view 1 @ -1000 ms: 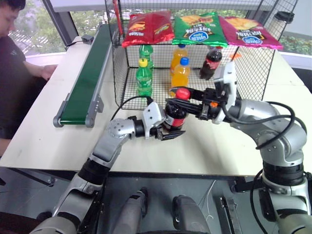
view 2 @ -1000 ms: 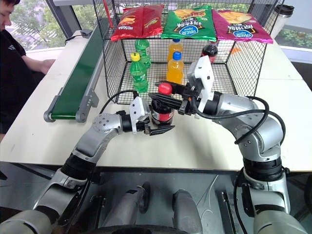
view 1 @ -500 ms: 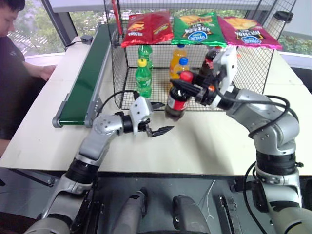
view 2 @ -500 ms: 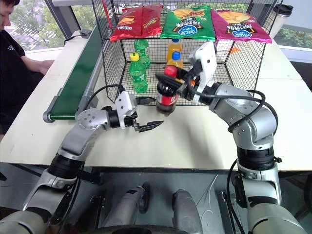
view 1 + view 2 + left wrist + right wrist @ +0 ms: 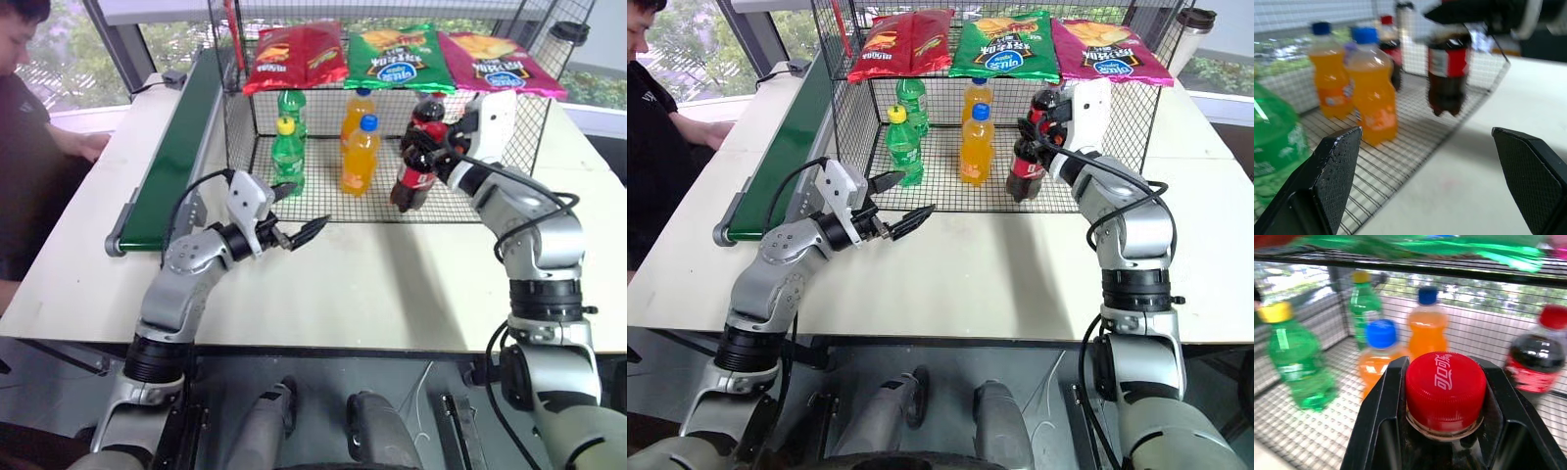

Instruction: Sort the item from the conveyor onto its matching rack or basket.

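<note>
Next, my right gripper sets the cola bottle down and releases it on the basket's grid bottom, just in front of the other cola bottle (image 5: 420,198).
The item, a cola bottle (image 5: 410,178) with a red cap (image 5: 1445,384), hangs slightly tilted just above the grid floor at the front right of the black wire basket (image 5: 240,147). My right gripper (image 5: 424,149) is shut on its neck, below the cap. The left gripper (image 5: 302,209) stands open with nothing in it, over the table in front of the basket's left half; its fingers (image 5: 1327,181) frame the hanging bottle (image 5: 1448,73) from a distance. The green conveyor (image 5: 176,147) runs along the left of the basket, bare.
Inside the basket stand two green bottles (image 5: 287,152), two orange bottles (image 5: 360,157) and another cola bottle (image 5: 428,108) at the back right. Chip bags (image 5: 397,54) lie on the shelf above. A person (image 5: 24,117) sits at the far left beside the conveyor.
My right gripper carried the cola bottle from above the table, forward and to the right, into the basket's front right. The open left gripper drew back to the left and rose a little.
</note>
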Tool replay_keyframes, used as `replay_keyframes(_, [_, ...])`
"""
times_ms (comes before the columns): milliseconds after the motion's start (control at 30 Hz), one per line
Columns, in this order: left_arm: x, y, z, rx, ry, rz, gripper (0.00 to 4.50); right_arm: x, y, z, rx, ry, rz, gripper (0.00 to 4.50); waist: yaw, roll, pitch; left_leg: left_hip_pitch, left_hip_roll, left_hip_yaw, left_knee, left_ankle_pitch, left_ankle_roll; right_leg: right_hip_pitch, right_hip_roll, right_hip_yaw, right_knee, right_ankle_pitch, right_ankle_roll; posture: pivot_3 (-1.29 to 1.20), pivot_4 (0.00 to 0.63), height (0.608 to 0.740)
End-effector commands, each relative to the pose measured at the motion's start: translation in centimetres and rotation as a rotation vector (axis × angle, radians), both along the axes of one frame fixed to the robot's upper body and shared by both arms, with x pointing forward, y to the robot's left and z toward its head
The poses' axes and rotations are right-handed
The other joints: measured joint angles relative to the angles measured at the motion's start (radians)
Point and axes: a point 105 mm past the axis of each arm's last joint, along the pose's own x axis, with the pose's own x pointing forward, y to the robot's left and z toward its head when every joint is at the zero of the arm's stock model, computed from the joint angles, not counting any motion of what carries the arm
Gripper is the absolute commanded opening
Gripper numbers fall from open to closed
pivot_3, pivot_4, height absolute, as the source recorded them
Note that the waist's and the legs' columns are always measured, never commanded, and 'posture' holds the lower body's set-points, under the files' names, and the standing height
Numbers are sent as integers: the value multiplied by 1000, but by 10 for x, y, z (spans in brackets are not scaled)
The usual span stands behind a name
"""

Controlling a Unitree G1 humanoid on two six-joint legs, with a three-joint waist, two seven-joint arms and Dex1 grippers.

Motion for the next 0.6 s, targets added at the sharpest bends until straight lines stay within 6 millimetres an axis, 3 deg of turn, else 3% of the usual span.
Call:
replay_keyframes(33, [-6, -6, 9, -24, -35, -2, 4423, 2, -12, 36, -11, -151, -64, 1173, 0, 0, 0, 0, 0, 0, 0, 0, 0, 0, 0, 0, 0, 0, 0, 0, 150, 738])
replay_keyframes(600, [-4, -21, 1, 8, -26, -24, 4423, 30, -20, 23, 15, -171, -115, 1173, -2, 0, 0, 1, 0, 1, 0, 1, -1, 0, 3, 1, 2, 0, 0, 0, 150, 738])
